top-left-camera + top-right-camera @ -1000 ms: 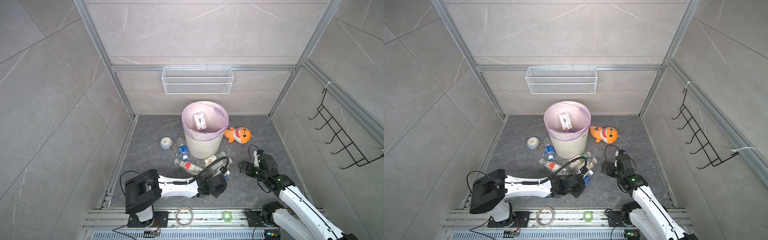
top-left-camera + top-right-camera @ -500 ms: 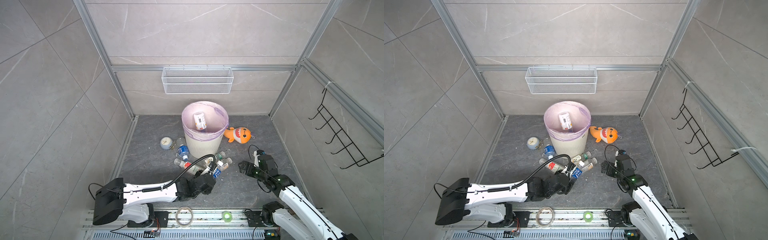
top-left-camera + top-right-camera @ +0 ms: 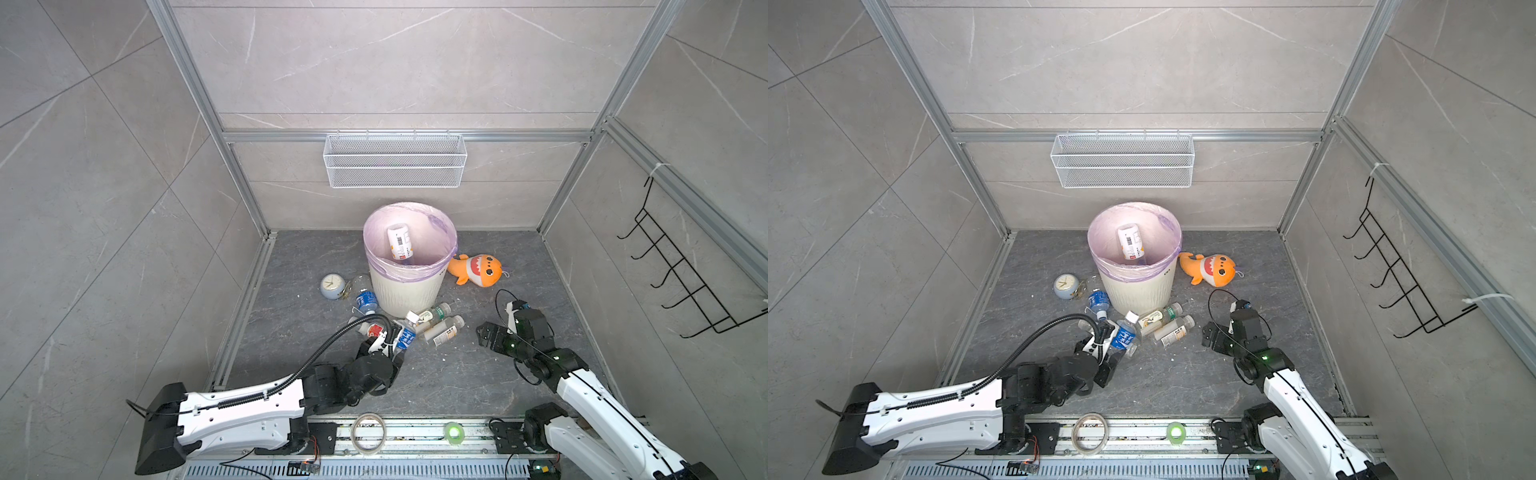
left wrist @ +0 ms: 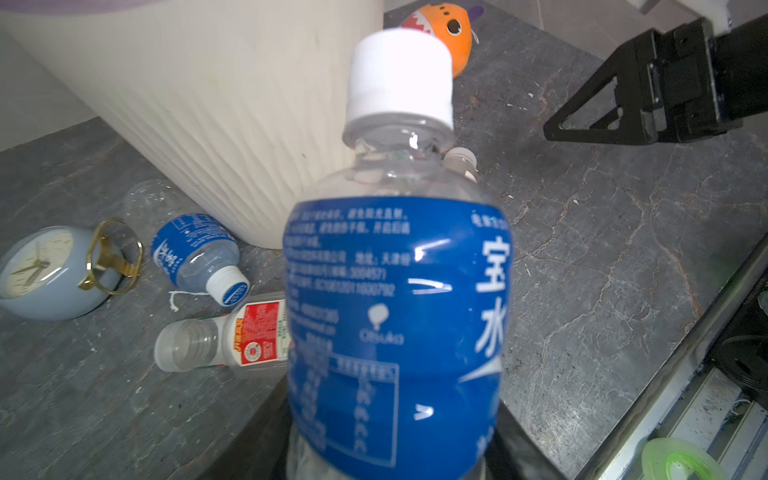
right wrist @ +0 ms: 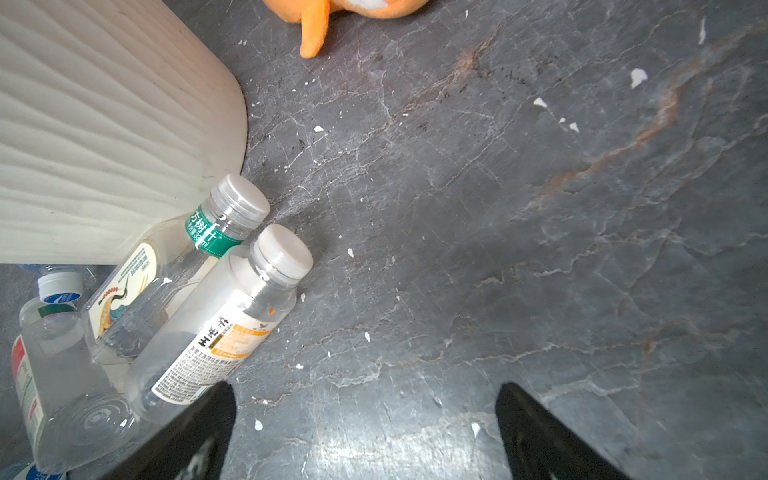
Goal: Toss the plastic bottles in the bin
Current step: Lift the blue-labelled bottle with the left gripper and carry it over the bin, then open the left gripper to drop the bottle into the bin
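The clear plastic bottle, now held in front of the bin, will be let go by my left gripper inside the cream bin (image 3: 418, 251), beside the bottle with the white label.
My left gripper (image 3: 384, 347) (image 3: 1100, 347) is shut on a clear plastic bottle with a blue label (image 3: 405, 337) (image 3: 1123, 334) (image 4: 395, 299), in front of the bin; its white cap points at the bin. The cream ribbed bin (image 3: 405, 291) (image 3: 1136, 293) (image 4: 208, 104) holds one white-labelled bottle (image 3: 400, 245) (image 3: 1131, 245). Several bottles lie on the floor: a blue-labelled one (image 3: 365, 299) (image 4: 195, 253), a red-and-white one (image 3: 374, 330) (image 4: 232, 336), and two side by side (image 3: 432, 316) (image 3: 442, 330) (image 5: 166, 282) (image 5: 224, 328). My right gripper (image 3: 482, 334) (image 3: 1208, 332) (image 5: 365, 415) is open over bare floor beside them.
A pale-blue clock (image 3: 332, 286) stands left of the bin and an orange plush shark (image 3: 476, 270) to its right. A wire basket (image 3: 395, 160) hangs on the back wall, a black hook rack (image 3: 681, 282) on the right wall. Tape rolls (image 3: 368, 432) lie on the front rail.
My left arm has swung to the left and stretched low, carrying the blue-labelled bottle left, away from the two bottles. Its jaws have tightened on it. The right arm has not moved.
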Robot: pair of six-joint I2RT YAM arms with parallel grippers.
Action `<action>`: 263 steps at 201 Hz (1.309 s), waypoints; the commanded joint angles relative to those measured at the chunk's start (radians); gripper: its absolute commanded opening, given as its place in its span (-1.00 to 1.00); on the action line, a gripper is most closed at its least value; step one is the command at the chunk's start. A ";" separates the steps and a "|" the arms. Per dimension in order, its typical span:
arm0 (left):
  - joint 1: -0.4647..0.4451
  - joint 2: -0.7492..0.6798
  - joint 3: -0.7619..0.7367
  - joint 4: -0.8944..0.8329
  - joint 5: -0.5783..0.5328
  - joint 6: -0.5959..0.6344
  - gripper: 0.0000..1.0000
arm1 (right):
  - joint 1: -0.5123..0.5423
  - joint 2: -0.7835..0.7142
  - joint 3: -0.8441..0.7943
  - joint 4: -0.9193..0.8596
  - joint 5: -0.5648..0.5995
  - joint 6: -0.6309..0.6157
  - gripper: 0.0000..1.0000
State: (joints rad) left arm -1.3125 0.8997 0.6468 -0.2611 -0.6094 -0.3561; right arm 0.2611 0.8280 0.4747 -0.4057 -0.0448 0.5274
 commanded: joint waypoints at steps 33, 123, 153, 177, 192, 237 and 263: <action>0.005 -0.230 0.006 -0.068 -0.111 0.038 -0.04 | -0.003 0.012 -0.001 0.013 -0.014 -0.017 0.98; 0.032 -0.181 0.299 -0.011 -0.079 0.279 -0.03 | -0.003 0.014 -0.001 0.018 -0.026 -0.020 0.98; 0.329 0.055 0.592 -0.039 0.272 0.275 -0.04 | -0.003 0.006 -0.004 0.019 -0.028 -0.020 0.98; 0.544 0.307 0.839 -0.053 0.540 0.245 -0.04 | -0.003 -0.015 -0.011 0.019 -0.026 -0.019 0.98; 0.609 0.485 1.022 -0.098 0.658 0.253 0.09 | -0.004 -0.029 -0.016 0.017 -0.024 -0.016 0.99; 0.681 0.591 1.103 -0.093 0.625 0.183 1.00 | -0.003 -0.042 -0.020 0.014 -0.023 -0.015 0.99; 0.680 0.472 0.985 -0.019 0.591 0.191 1.00 | -0.003 -0.041 -0.021 0.020 -0.032 -0.018 0.99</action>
State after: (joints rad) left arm -0.6304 1.5269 1.6630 -0.3710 -0.0174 -0.1539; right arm 0.2611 0.7959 0.4717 -0.4034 -0.0689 0.5270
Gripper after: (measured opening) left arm 0.997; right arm 0.991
